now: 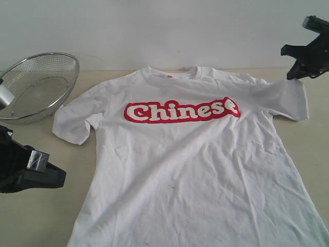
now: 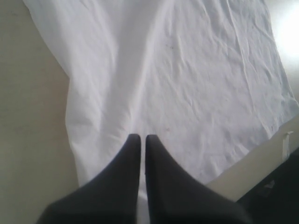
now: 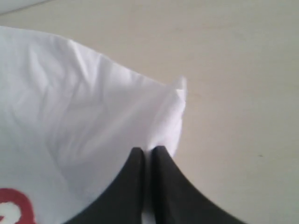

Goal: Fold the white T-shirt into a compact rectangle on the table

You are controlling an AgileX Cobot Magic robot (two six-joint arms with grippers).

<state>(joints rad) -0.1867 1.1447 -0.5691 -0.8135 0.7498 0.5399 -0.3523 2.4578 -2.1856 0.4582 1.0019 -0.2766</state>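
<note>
I need to let go of the sleeve's edge with my right gripper on the white T-shirt's chest (image 1: 207, 95), between the collar and the last red-outlined letters. The sleeve's edge is still between my gripper's tips.
The white T-shirt (image 1: 190, 154) lies spread front up on the table (image 1: 41, 216), its red-outlined lettering (image 1: 182, 110) facing up and the orange neck tag (image 1: 168, 75) at the collar. My left gripper (image 1: 60, 177) hovers beside the shirt's left side, under the left sleeve. In the left wrist view it (image 2: 142, 138) is shut with nothing between the fingers, the shirt (image 2: 187, 70) below it. My right gripper (image 1: 288, 62) is at the right sleeve (image 1: 292, 98). Its shut tips (image 3: 148, 150) hold the sleeve's edge (image 3: 173, 107); I see the cloth lifted.
A wire-mesh metal basket (image 1: 38, 85) rests tilted at the back left, close to the left sleeve (image 1: 77, 121). Bare tabletop (image 3: 233, 70) runs beyond the right sleeve. A pale wall (image 1: 154, 31) rises behind the table's far edge.
</note>
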